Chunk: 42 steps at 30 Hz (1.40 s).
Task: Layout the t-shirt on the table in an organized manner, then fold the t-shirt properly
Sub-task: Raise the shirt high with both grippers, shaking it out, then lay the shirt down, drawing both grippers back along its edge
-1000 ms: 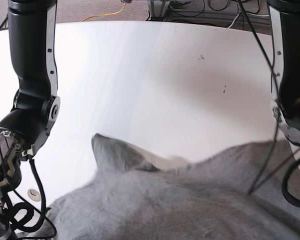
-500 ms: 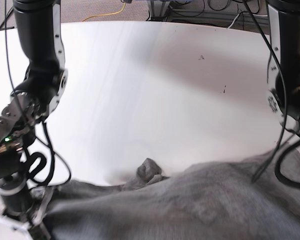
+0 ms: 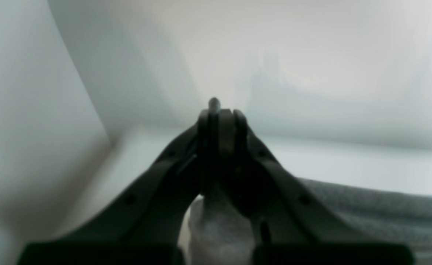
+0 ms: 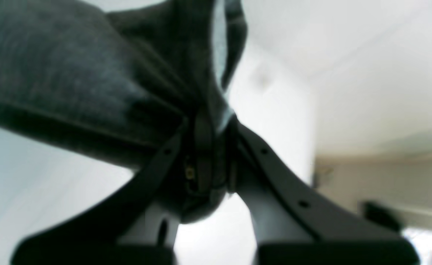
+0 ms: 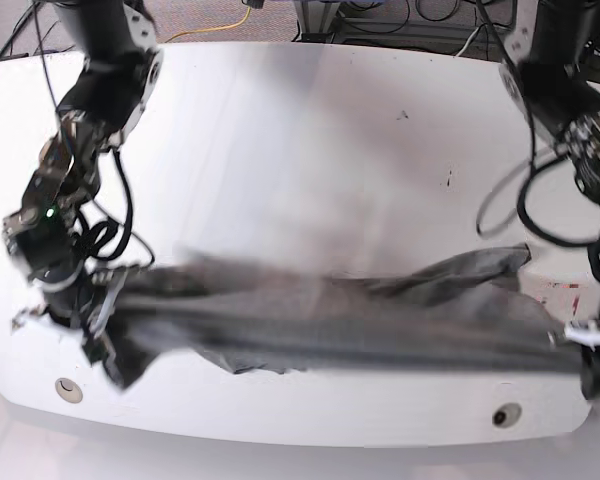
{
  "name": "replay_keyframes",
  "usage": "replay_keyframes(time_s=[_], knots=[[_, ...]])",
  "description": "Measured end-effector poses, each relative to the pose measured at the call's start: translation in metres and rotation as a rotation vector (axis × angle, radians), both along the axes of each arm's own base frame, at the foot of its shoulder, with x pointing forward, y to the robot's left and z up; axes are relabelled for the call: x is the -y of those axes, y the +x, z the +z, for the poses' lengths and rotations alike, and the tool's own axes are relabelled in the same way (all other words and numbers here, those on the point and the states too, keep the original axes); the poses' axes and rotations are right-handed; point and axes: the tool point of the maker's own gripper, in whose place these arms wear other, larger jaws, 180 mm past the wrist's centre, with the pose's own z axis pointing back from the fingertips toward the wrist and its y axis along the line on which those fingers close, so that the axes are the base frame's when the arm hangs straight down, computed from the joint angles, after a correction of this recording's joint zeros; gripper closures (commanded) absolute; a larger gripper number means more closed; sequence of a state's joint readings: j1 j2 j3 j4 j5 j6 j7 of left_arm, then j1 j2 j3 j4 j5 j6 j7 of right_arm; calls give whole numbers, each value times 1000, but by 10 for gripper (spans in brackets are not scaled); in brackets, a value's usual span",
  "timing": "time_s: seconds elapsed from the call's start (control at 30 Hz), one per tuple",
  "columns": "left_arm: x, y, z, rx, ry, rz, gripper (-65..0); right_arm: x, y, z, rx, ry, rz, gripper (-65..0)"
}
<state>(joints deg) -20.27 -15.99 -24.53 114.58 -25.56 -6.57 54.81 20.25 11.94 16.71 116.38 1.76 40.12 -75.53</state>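
My left gripper will release the end of the grey t-shirt, now stretched well above the table, near the table's edge (image 5: 546, 102) closest to my base, well back from the red tape marks.
The grey t-shirt (image 5: 320, 320) hangs blurred in a long band, stretched well above the near part of the white table (image 5: 310, 150). My right gripper (image 5: 95, 320) holds the band's left end. In the right wrist view the right gripper (image 4: 212, 125) is shut, with dark grey t-shirt (image 4: 72, 73) cloth bunched in its jaws. My left gripper (image 5: 580, 345) holds the right end by the table edge. Seen from the left wrist, the left gripper (image 3: 219, 110) is shut with cloth pinched between its fingers, and the t-shirt (image 3: 366, 206) trails off to the right.
Two round cable holes (image 5: 68, 388) (image 5: 506, 414) sit near the table's front edge. Red tape marks (image 5: 565, 290) lie at the right, beside the shirt. Small black marks (image 5: 448, 180) dot the far half. Cables (image 5: 110, 230) dangle from the arm on the left.
Both arms have swung down and slightly inward. The shirt, bunched close to the camera before, is now pulled taut sideways over the front of the table.
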Motion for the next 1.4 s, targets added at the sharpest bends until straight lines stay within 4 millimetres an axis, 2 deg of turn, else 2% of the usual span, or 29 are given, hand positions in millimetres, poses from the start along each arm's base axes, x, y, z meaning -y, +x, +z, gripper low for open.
replay_keyframes(time_s=[0.07, 0.23, 0.4, 0.57, 0.7, 0.93, 1.17, 1.4], knots=[[-1, -9, -29, -62, -40, 3, 0, -2, -11, -23, -59, 12, -2, -2], [-7, -38, -90, -207, -102, 17, 0, -3, -37, -62, -166, 23, -6, -2], [-7, -63, -131, -301, -157, 35, 0, -11, -66, -100, -274, 45, -16, -2], [-13, -93, -164, -392, -197, 54, 0, -16, -95, -130, -372, 59, -16, -2], [-15, -112, -180, -445, -214, 62, 0, -18, -112, -144, -420, 67, -20, -2], [-30, -140, -197, -505, -221, 111, 0, -21, -136, -163, -484, 81, -11, -3], [-35, -170, -218, -594, -216, 137, 0, -24, -154, -175, -532, 88, -3, -6], [-41, -196, -231, -659, -214, 163, 0, -25, -174, -187, -585, 92, -2, -13]])
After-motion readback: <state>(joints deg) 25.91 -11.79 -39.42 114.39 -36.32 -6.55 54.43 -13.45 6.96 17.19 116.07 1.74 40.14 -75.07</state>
